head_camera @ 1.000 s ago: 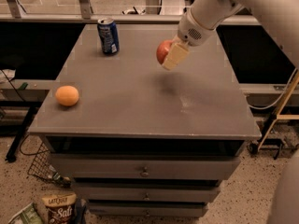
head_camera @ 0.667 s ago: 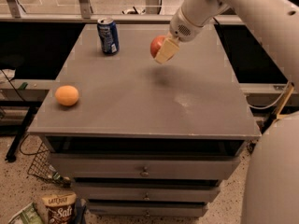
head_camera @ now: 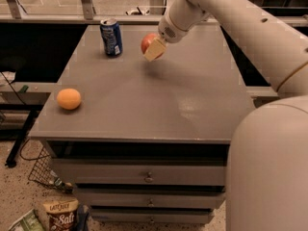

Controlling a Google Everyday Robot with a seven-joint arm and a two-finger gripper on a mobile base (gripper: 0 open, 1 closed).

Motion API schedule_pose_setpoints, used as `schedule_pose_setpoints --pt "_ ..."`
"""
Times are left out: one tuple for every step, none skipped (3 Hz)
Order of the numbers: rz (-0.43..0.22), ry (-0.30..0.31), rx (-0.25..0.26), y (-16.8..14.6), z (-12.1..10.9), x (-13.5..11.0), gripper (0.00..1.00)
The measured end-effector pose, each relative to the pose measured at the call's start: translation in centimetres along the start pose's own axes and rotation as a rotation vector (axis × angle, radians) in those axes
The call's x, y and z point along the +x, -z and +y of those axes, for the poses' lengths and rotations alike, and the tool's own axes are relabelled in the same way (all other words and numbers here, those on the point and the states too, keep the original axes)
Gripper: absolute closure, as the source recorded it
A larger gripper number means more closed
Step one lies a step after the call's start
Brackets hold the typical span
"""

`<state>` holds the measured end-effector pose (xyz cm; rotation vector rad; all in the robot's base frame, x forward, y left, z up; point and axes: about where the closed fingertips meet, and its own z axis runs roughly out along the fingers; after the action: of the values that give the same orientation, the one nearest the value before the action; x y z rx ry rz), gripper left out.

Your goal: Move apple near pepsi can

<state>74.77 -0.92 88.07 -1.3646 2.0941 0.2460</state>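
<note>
My gripper should set the red apple down on the grey table top close beside the blue pepsi can (head_camera: 131,50), toward my arm.
The red apple (head_camera: 147,42) is held in my gripper (head_camera: 153,48), above the grey table top (head_camera: 159,100) at its far middle. The gripper's pale fingers (head_camera: 155,50) are shut on the apple. The blue pepsi can (head_camera: 111,37) stands upright at the far left of the table, a short way to the left of the apple. My white arm reaches in from the upper right.
A plain orange fruit (head_camera: 69,99) lies near the table's front left edge. The table has drawers (head_camera: 149,177) below its front. A wire basket (head_camera: 41,173) and a snack bag (head_camera: 60,214) lie on the floor at the lower left.
My gripper has carried the apple leftward and toward the far side of the table, closer to the pepsi can. The can and the orange fruit have not moved.
</note>
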Motion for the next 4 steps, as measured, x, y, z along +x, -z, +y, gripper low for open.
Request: schedule_pose_setpoints --pt "-0.032 0.005 -0.018 -2.3 -0.1 -1.8 1.00" --pt "-0.040 0.025 -0.048 -4.3 -0.3 -3.2 1.00" --pt "-0.045 0.039 -0.071 -5.8 -0.6 -4.3 1.00" --pt "-0.034 0.052 -0.091 -6.9 -0.5 -5.2 1.00"
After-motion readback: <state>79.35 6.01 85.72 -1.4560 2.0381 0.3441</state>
